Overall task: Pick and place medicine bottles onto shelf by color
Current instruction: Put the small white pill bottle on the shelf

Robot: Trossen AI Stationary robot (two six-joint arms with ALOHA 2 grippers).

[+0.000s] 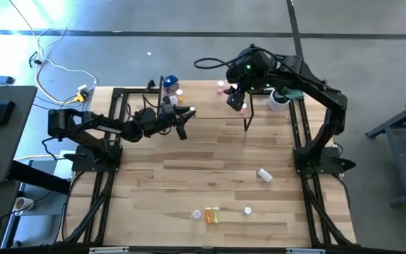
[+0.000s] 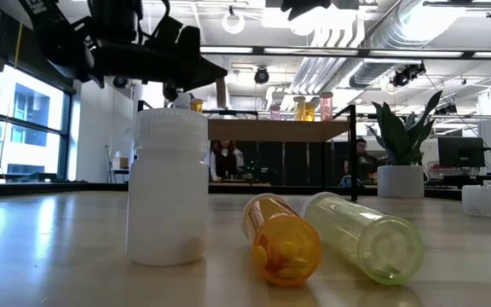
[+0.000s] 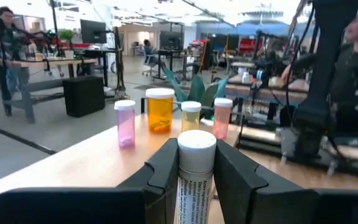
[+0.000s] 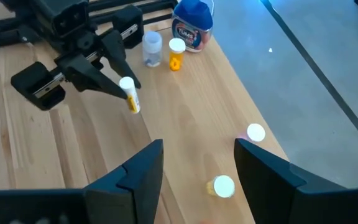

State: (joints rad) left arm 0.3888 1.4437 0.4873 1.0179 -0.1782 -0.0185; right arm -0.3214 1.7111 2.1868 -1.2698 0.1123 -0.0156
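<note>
The white-capped bottle will go down from my left gripper on the low wooden shelf [image 1: 189, 104], just in front of the small orange vial.
My left gripper [image 1: 184, 116] is shut on a white-capped bottle with a yellow label [image 4: 130, 95], above the low wooden shelf [image 1: 206, 95]. On the shelf stand a blue-topped bottle [image 4: 191, 25], a clear vial [image 4: 151, 48] and a small orange vial [image 4: 176, 53]. Ahead of the held bottle stand a pink vial [image 3: 125, 123], an orange bottle [image 3: 160, 110], a yellowish vial [image 3: 191, 115] and another pink vial [image 3: 222, 118]. My right gripper [image 4: 197, 165] is open and empty above the shelf's right part. My left gripper pinches the bottle's body just below the white cap [image 3: 196, 177] between its two fingers. The fingers [image 4: 114, 87] come about level from the table's left. The cap [image 3: 196, 145] stands out past the fingertips. The bottle is upright and lifted clear.
On the table lie a white bottle [image 1: 263, 175] at the right and, near the front edge, an upright white bottle [image 2: 169, 183], an orange bottle on its side [image 2: 282, 240] and a pale green one [image 2: 365, 234]. A potted plant [image 1: 279, 99] stands far right. People show beyond the table.
</note>
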